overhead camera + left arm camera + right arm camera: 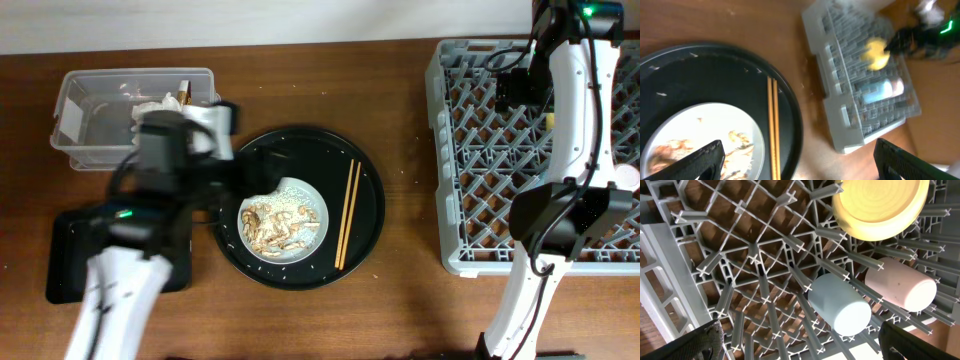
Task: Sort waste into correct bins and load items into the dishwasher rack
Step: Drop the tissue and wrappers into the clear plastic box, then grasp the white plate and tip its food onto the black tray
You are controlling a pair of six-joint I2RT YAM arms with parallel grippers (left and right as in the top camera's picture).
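My left gripper needs to move to the pale grey plate next and close on the plate's rim (326, 207) (760, 133) nearest the chopsticks.
The pale grey plate (283, 222) holds food scraps (272, 230) and sits on the round black tray, with the chopsticks (347, 215) lying to its right. My left gripper (240, 172) hovers at the tray's left edge. In the left wrist view it (800, 165) is open and empty above the chopsticks (773, 130) and the plate (700, 125). The napkin (155, 103) and the wrapper (183, 97) lie in the clear tub (75, 120). My right gripper (805, 347) stands open over the dishwasher rack (470, 150), which holds the yellow bowl (880, 205), blue cup (840, 305) and pink cup (900, 287).
The shallow black tray (65, 255) lies at the lower left, partly under my left arm. The round black tray (365, 200) fills the middle of the brown table. The right arm reaches across the rack's right half.
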